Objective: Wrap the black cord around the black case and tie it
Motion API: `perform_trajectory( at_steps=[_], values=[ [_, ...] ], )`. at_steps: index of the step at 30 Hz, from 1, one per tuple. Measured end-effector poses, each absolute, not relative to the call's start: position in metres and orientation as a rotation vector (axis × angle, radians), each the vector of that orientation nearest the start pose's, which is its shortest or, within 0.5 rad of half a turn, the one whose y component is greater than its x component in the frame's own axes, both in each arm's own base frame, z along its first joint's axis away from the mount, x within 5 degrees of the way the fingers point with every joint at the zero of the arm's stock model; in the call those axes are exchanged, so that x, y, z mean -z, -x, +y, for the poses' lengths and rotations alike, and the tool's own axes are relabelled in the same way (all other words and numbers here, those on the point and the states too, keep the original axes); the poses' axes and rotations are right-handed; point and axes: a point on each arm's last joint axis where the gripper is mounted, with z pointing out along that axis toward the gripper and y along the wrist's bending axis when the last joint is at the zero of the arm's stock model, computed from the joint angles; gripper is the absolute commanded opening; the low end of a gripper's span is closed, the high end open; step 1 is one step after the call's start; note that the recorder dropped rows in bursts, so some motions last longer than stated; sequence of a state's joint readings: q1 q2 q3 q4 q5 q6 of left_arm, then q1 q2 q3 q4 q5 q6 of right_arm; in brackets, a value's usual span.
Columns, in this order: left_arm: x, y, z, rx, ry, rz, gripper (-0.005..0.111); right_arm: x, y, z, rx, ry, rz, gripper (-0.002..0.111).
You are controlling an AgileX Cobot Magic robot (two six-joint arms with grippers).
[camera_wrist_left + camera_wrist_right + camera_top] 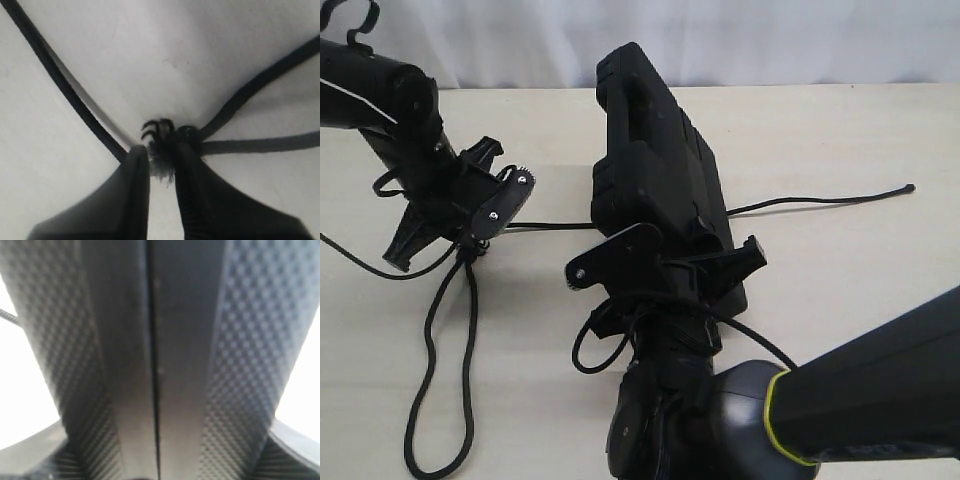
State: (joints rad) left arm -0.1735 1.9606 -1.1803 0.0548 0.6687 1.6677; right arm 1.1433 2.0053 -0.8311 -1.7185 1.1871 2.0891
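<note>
My left gripper has the frayed knot, and the cord's loop points away from the case. Next, I swing the loop toward the case and take hold again of both parts of the cord (472,290).
The black case (655,160) is held at a tilt above the table, its handle slot at the far end. My right gripper (670,262) has its jaws spread wide around the case's near end and holds it. In the right wrist view the case (160,340) fills the frame, its seam running down the middle. The black cord (468,340) loops over the table at the left. One strand runs under the case to a free end (910,187) at the right. My left gripper (162,160) is shut on the cord's frayed knot (161,167), low over the table (472,238).
The beige tabletop (840,300) stretches to a white backdrop (770,40) at the far edge. A thin arm cable (582,352) curls beside my right wrist. Another cord strand (350,255) trails off the left side.
</note>
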Motion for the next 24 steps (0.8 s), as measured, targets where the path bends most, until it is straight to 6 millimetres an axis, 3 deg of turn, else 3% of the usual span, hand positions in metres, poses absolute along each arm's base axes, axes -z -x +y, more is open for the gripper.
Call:
perform_trajectory(
  at_steps=[3, 7, 12, 13, 15, 17, 21, 24],
  values=[
    [-0.133, -0.366, -0.058, 0.323, 2.638, -1.865, 0.020, -0.127, -0.207, 0.254, 0.469, 0.408, 1.823, 0.006],
    [-0.133, -0.370, -0.059, 0.377, 2.604, -1.975, 0.052, -0.127, -0.207, 0.254, 0.469, 0.408, 1.823, 0.006],
    [-0.132, -0.366, -0.060, 0.297, 2.557, -2.017, 0.051, -0.127, -0.207, 0.254, 0.469, 0.408, 1.823, 0.006],
    [-0.132, -0.365, -0.056, 0.326, 2.564, -1.926, 0.051, -0.127, -0.207, 0.254, 0.469, 0.408, 1.823, 0.006],
    [-0.132, -0.363, -0.046, 0.374, 2.647, -1.573, 0.051, -0.127, -0.207, 0.254, 0.469, 0.408, 1.823, 0.006],
    [-0.128, -0.361, -0.048, 0.319, 2.762, -1.325, 0.051, -0.127, -0.207, 0.254, 0.469, 0.408, 1.823, 0.006],
    [-0.123, -0.364, -0.054, 0.298, 2.895, -1.178, 0.051, -0.127, -0.207, 0.254, 0.469, 0.408, 1.823, 0.006],
    [-0.118, -0.366, -0.057, 0.296, 2.919, -1.201, 0.051, -0.127, -0.207, 0.254, 0.489, 0.435, 1.819, 0.006]
  ],
)
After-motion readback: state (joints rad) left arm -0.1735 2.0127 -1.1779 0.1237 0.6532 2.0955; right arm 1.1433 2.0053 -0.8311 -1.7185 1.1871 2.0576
